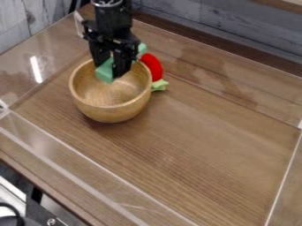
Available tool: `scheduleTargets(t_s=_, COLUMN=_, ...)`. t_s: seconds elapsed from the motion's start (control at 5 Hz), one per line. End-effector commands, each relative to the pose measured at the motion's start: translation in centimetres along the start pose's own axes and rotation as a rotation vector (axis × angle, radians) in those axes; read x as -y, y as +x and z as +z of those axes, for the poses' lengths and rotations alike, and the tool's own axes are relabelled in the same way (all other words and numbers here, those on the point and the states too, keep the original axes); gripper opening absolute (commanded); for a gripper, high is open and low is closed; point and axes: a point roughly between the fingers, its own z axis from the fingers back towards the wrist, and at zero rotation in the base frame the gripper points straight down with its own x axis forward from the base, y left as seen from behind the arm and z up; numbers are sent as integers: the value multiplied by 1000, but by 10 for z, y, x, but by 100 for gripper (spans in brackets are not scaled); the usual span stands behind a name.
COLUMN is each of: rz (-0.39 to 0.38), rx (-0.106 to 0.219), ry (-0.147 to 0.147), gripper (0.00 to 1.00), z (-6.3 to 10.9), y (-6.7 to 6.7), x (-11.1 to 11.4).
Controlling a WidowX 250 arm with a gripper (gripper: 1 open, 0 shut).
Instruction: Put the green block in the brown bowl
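Note:
Next, my gripper releases the green block so that it is left near the middle of the brown bowl's bottom (106, 86).
The brown bowl (109, 95) is a round wooden bowl sitting left of centre on the wood table. The green block (108, 70) hangs over the bowl's far side, just above its rim, standing roughly upright. My gripper (111, 62) comes down from above and is shut on the green block, its black fingers on either side of the bar. The block's upper part is hidden by the fingers.
A red rounded object with a green leaf (151, 71) lies against the bowl's right side. A clear plastic stand (83, 26) is at the back left. Low clear walls (141, 190) ring the table.

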Motion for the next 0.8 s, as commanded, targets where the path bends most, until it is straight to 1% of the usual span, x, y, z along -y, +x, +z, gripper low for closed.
scheduleTargets(t_s=0.0, rz=2, rx=22, ry=21, gripper=0, z=1, y=0, x=-8)
scheduleTargets(t_s=0.4, rz=-2, rx=-2, ry=25, gripper=0, z=-15, y=-3, x=-11)
scheduleTargets(t_s=0.6, rz=0, rx=-8, ry=23, gripper=0, z=-19, y=-4, x=-11)
